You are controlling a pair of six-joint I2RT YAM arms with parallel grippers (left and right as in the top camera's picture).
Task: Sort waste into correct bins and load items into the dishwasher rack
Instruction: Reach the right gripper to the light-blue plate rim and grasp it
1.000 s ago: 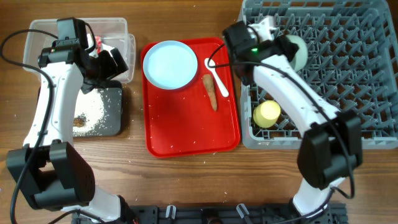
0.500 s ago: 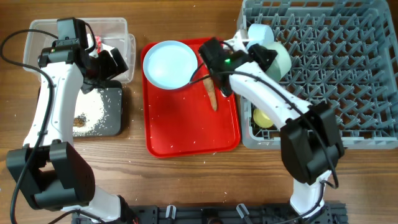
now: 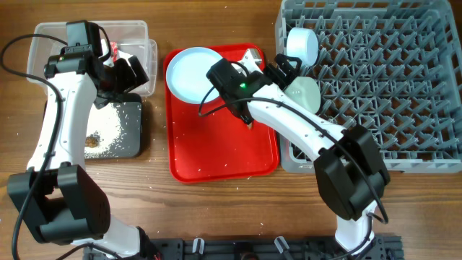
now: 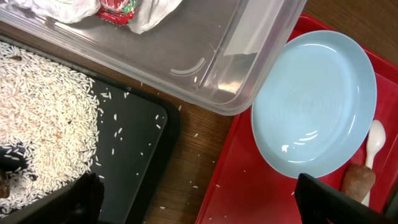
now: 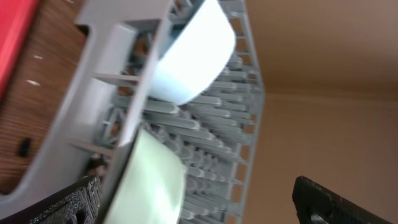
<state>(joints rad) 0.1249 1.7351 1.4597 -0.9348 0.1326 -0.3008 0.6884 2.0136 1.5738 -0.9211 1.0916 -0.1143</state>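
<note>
The pale blue plate is next for my right gripper, which should move there and close on the plate's edge (image 3: 219, 87) facing the white spoon and the grey rack.
The pale blue plate (image 3: 196, 72) (image 4: 317, 106) lies on the red tray's back left. Beside it are the white spoon (image 4: 375, 140) and the carrot-shaped piece (image 3: 247, 119) (image 4: 357, 180). The mint-green bowl (image 3: 303, 92) (image 5: 149, 180) leans on edge at the left side of the grey rack (image 3: 375, 94), below the pale blue bowl (image 3: 302, 43) (image 5: 193, 56). My right gripper (image 3: 281, 68) (image 5: 199, 205) is open and empty, just left of the mint bowl. My left gripper (image 3: 131, 72) (image 4: 208, 202) hangs open between the black tray (image 3: 133, 141) and the plate. Rice (image 3: 108, 123) covers the black tray; the wrapper (image 4: 118, 7) lies in the clear tub (image 3: 43, 43).
The red tray (image 3: 216, 155) sits between the bins and the rack, with stray grains on it and on the wood. My right arm crosses the tray's back right corner and the rack's left rim. A brown lump (image 3: 92, 139) lies among the rice.
My right gripper opened and let go of the mint-green bowl, which now rests at the rack's left edge. The right arm swung left over the red tray. The left arm stayed still.
</note>
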